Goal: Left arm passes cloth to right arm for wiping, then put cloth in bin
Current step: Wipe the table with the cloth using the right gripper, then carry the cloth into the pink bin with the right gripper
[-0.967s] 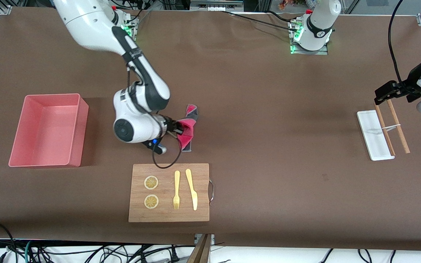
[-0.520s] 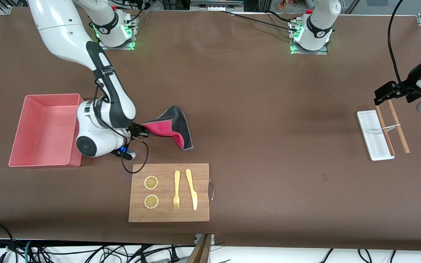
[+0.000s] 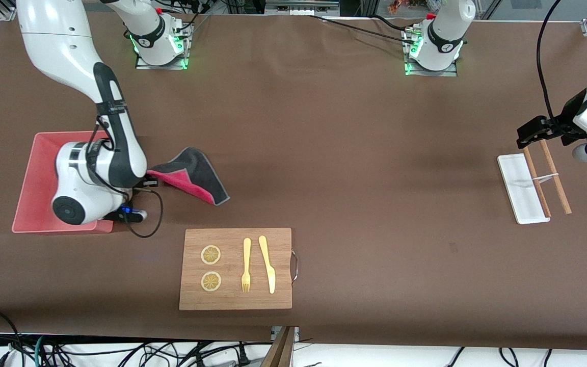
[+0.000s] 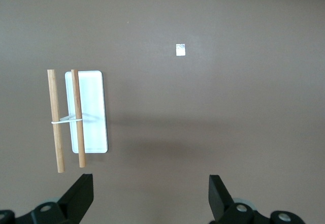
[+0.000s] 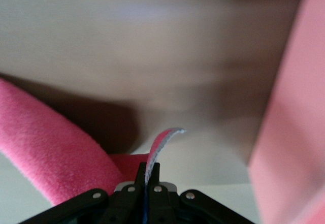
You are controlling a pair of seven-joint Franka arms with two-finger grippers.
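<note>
I should let go of the magenta-pink cloth with my right gripper on the salmon-pink bin's bottom (image 3: 74,201), by the bin's side nearest the front camera. The cloth now trails toward the table's middle.
My right gripper (image 3: 147,179) is shut on one edge of the magenta-pink cloth (image 3: 191,176) with a dark grey backing. The cloth trails from the fingers toward the table's middle, its free corner low over the table. In the right wrist view the jaws (image 5: 148,176) pinch a thin cloth edge, with the pink terry (image 5: 51,153) beside them. The salmon-pink bin (image 3: 38,178) stands at the right arm's end, partly hidden under the right wrist; its wall (image 5: 289,112) shows close in the right wrist view. My left gripper (image 3: 530,133) is open and empty above the table (image 4: 151,198).
A wooden board (image 3: 236,268) with two lemon slices, a yellow fork and a knife lies nearer the front camera than the cloth. A small white tray (image 3: 522,188) and two wooden sticks (image 3: 553,176) lie at the left arm's end, also in the left wrist view (image 4: 89,109).
My right arm has carried the cloth steadily toward the bin, from above the board's far edge to beside the bin's wall. The cloth has unfurled and trails. The left arm has barely moved.
</note>
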